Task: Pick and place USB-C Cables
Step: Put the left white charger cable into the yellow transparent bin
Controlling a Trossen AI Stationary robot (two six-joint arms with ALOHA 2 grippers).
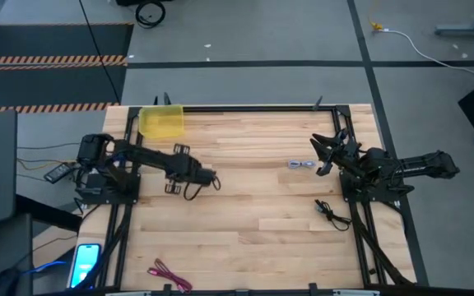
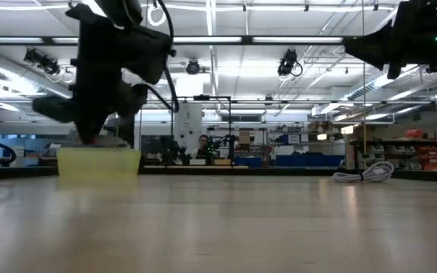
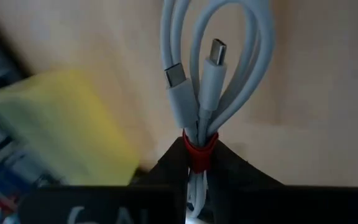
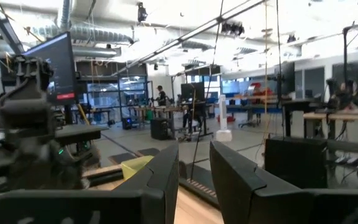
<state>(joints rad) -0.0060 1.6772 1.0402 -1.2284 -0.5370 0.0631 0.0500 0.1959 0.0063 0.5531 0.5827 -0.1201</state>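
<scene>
The white USB-C cable, still short of the yellow bin, will be let go by my left gripper inside the yellow bin (image 1: 159, 127) (image 3: 90, 132), toward the bin's near side.
The white USB-C cable (image 3: 210, 81) is a small bundle tied by a red band, and my left gripper (image 3: 197, 180) is shut on it. In the high view that gripper (image 1: 212, 178) is over the table's left middle, short of the yellow bin (image 1: 161, 122). The pale grey cable (image 1: 301, 164) lies on the wood right of centre. The black cable (image 1: 329, 212) lies near the right edge. The magenta-red cable (image 1: 169, 275) lies at the near edge. My right gripper (image 4: 194, 171) is open and held high beside the grey cable. My left gripper pinches the white cable bundle between its two fingers at the red band (image 3: 201, 149), near one end of the bundle. The loops and both plugs (image 3: 194, 74) stick out past the fingertips, clear of the wood below.
The yellow bin (image 2: 97, 163) stands at the table's far left corner. A black frame (image 1: 245, 107) runs along the table's edges. A phone (image 1: 87, 261) sits on the table's left near corner. On the floor beyond lie a white cord with a yellow plug (image 1: 378, 28) and a black ring cord (image 1: 150, 12).
</scene>
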